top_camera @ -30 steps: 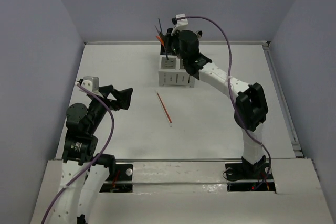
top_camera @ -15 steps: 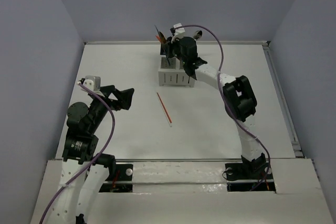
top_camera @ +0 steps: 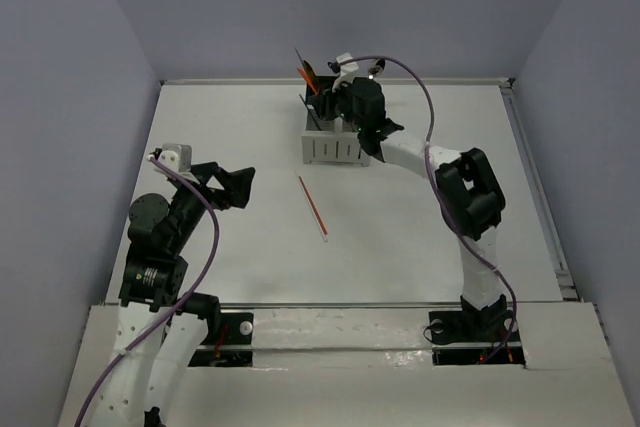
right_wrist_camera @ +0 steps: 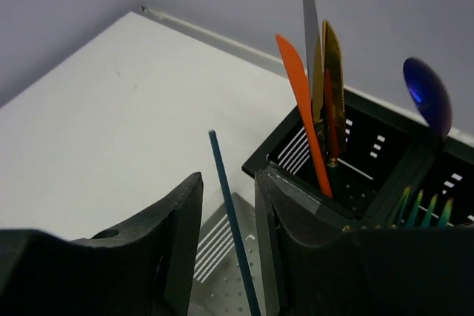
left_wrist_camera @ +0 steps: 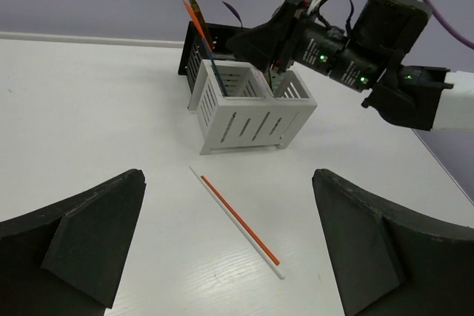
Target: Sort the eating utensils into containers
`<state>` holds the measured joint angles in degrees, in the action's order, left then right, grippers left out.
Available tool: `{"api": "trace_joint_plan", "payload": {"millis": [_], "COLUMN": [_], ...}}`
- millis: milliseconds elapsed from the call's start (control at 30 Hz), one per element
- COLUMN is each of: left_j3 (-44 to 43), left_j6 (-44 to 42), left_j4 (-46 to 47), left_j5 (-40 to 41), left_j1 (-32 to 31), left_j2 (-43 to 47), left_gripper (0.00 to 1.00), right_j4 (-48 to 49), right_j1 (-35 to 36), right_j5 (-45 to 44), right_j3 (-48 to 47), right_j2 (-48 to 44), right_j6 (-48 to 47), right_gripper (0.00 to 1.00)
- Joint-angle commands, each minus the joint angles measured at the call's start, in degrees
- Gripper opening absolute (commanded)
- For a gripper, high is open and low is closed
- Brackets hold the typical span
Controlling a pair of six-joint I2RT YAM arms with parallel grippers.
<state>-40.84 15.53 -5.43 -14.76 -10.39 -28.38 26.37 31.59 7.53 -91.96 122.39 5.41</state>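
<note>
My right gripper will next move over to the middle of the orange-red chopstick (top_camera: pixel 312 205), which lies on the table in front of the white caddy, and close on it there.
The containers are a white slatted caddy (top_camera: pixel 335 150) (left_wrist_camera: pixel 244 120) with a black one (left_wrist_camera: pixel 204 46) (right_wrist_camera: pixel 355 160) joined behind it. My right gripper (top_camera: pixel 336 107) (left_wrist_camera: pixel 274 72) (right_wrist_camera: pixel 228 183) hovers over the white caddy, open. A dark blue chopstick (right_wrist_camera: pixel 231 227) (left_wrist_camera: pixel 217 75) stands in the caddy between the jaws, with a gap on each side. In the black container stand an orange knife (right_wrist_camera: pixel 304 109), a gold utensil (right_wrist_camera: pixel 333 64) and an iridescent blue spoon (right_wrist_camera: pixel 428 94). An orange-red and a white chopstick (top_camera: pixel 313 207) (left_wrist_camera: pixel 241 221) lie on the table. My left gripper (top_camera: pixel 240 187) (left_wrist_camera: pixel 228 175) is open, left of those chopsticks.
The caddy stands near the back wall (top_camera: pixel 330 80). A raised rail (top_camera: pixel 535 187) runs along the table's right edge. White tabletop (top_camera: pixel 400 237) stretches between the lying chopsticks and the arm bases.
My right gripper lowered over the caddy, then opened and let go of the dark blue chopstick, which now stands in the white compartment. The left arm has not moved.
</note>
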Motion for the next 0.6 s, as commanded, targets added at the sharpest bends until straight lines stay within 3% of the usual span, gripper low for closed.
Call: {"api": "trace_joint_plan", "payload": {"millis": [0, 167, 300, 400, 567], "left_j3": [-0.29, -0.21, -0.21, -0.12, -0.03], "left_j6": [-0.06, 0.03, 0.12, 0.03, 0.29], "left_j4": [2.44, 2.36, 2.44, 2.62, 2.88], "left_j5": [0.61, 0.53, 0.44, 0.26, -1.32], "left_j1": [0.37, 0.99, 1.52, 1.52, 1.52], "left_j2": [0.43, 0.17, 0.26, -0.09, -1.5], "left_gripper": [0.99, 0.99, 0.99, 0.99, 0.99], "right_j4": [2.56, -5.15, -15.01, -16.0, -23.01], "right_j1": [0.31, 1.8, 5.57, 9.96, 15.86], "right_j5": [0.2, 0.3, -3.13, -7.08, -13.12], "right_j3": [0.47, 0.91, 4.85, 14.42, 19.72], "right_j2": [-9.08, -14.54, -19.71, -22.54, -20.63], "right_j6": [-0.22, 1.0, 4.16, 7.5, 10.23], "right_gripper": [0.41, 0.4, 0.28, 0.19, 0.21]}}
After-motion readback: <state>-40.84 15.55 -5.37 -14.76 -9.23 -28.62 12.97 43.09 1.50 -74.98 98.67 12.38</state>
